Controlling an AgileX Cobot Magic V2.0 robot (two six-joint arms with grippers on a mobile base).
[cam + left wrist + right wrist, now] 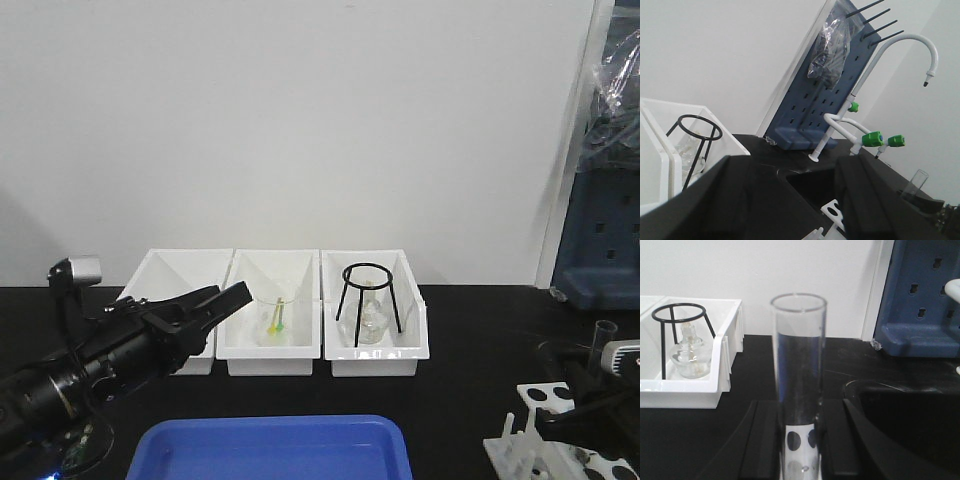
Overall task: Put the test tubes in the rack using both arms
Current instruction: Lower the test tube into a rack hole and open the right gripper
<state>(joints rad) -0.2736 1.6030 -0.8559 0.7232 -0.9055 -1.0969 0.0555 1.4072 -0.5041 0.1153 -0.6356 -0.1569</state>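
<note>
I will use my right gripper to set the clear test tube down in a white rack hole [591,461] beside the short white pegs.
A clear test tube [799,355] stands upright between my right gripper's [799,407] jaws, which are shut on its lower part. Its open top [605,328] shows at the far right of the front view, above the right arm [590,378]. The white rack [545,440] sits just below, and its round holes [800,442] show through the tube's base. My left gripper [790,200] is open with nothing between its fingers. It hangs at the left [215,303] in front of the bins, pointing right. From the left wrist view, a corner of the rack [832,210] and the held tube [916,181] show.
Three white bins [270,350] line the back; the right one holds a black ring tripod [370,300] over a glass flask [689,357]. A blue tray [270,450] lies at the front. A sink [910,420], white faucet [875,65] and blue pegboard [825,95] stand to the right.
</note>
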